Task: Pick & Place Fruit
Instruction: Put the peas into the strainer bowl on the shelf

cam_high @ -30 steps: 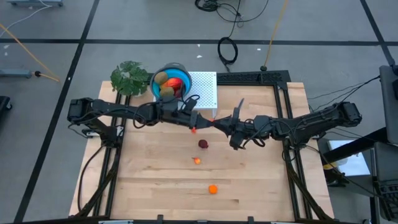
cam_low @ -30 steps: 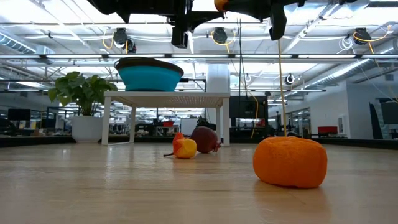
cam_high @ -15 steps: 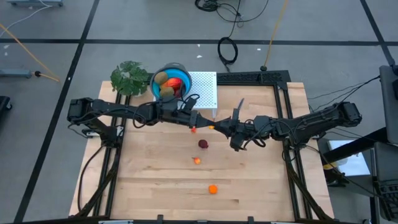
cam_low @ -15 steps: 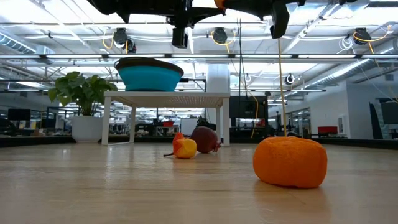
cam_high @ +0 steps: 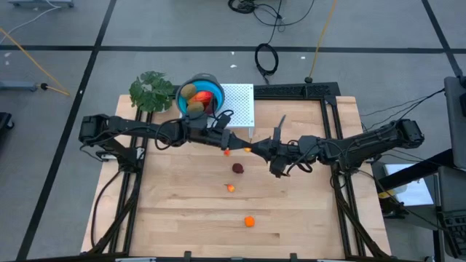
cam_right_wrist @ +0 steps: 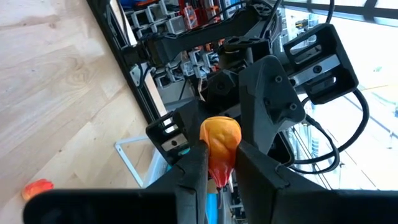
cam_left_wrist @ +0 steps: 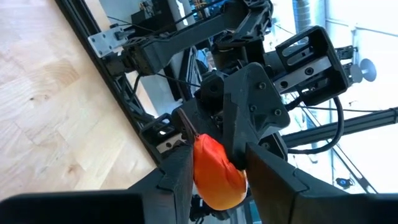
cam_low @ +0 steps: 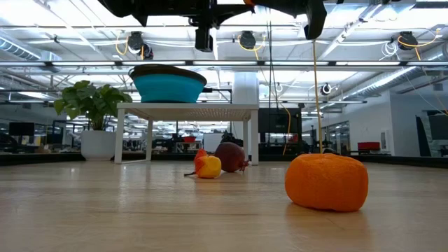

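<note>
My right gripper is holding the orange piece's stem end away from the blue bowl. My left gripper will take its yellow-orange end (cam_left_wrist: 222,191) before my right gripper opens.
My left gripper (cam_high: 230,145) and my right gripper (cam_high: 253,150) meet tip to tip high above the table's middle, both shut on one small orange fruit piece (cam_high: 247,149). It shows orange-red in the left wrist view (cam_left_wrist: 214,177) and yellow-orange in the right wrist view (cam_right_wrist: 219,140). A small red piece (cam_high: 227,152), a dark red ball (cam_high: 238,168), a yellow-red bit (cam_high: 231,188) and an orange ball (cam_high: 250,220) lie on the table. A blue bowl (cam_high: 206,82) on a white stand (cam_high: 239,105) holds olive-brown and red-orange pieces. My left gripper pinches the orange piece by its two sides (cam_left_wrist: 200,180) between its two fingers, coming level from the table's left. The piece is lifted clear of the table. My right gripper pinches the same piece (cam_right_wrist: 214,163) between its two fingers, coming level from the table's right. The yellow-orange end (cam_right_wrist: 221,127) sticks out past the fingertips toward the table's near edge. The piece is clear of the table.
A green leafy plant (cam_high: 153,91) stands at the far left beside the bowl. A slim grey part of my right gripper shows at the far side, right of the white stand. The table's near half is bare wood apart from the loose pieces.
My right gripper has kept almost still, holding the orange piece up to my left gripper. The pieces on the table have stayed where they were.
</note>
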Controlling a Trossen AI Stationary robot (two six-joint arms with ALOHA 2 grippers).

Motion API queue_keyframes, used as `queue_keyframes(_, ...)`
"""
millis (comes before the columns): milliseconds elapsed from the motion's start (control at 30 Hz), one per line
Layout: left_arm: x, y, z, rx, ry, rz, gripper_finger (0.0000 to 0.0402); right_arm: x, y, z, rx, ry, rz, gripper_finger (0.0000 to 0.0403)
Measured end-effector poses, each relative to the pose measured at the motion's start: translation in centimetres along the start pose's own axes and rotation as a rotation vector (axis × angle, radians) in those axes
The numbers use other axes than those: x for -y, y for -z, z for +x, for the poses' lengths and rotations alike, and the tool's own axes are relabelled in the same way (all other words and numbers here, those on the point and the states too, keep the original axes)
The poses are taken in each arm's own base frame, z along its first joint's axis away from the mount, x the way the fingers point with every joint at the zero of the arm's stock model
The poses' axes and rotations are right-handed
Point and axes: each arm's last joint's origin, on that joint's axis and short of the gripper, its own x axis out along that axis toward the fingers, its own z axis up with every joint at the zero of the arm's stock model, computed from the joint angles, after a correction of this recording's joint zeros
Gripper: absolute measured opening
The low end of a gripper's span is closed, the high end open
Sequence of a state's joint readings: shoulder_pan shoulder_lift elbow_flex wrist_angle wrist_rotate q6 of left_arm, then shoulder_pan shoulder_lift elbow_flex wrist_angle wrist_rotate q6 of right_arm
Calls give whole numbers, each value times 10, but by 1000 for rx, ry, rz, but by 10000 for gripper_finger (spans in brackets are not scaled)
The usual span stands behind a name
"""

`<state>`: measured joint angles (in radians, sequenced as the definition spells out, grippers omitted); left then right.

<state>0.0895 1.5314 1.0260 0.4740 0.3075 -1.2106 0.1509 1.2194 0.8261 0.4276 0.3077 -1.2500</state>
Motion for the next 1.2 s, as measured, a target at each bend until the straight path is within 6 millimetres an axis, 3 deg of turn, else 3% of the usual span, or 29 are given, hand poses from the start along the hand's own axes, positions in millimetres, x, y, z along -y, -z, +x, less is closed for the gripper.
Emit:
queue_keyframes(400, 1, 0, 0, -12, 11, -3, 217, -1, 1, 0, -7, -6, -2, 61)
queue_keyframes(567, 1, 1, 0, -40, 20, -2, 229, -1, 1, 0, -7, -5, -3, 61)
queue_keyframes(1200, -3, 2, 0, -59, -16, -15, 132, -1, 1, 0, -12, -4, -3, 61)
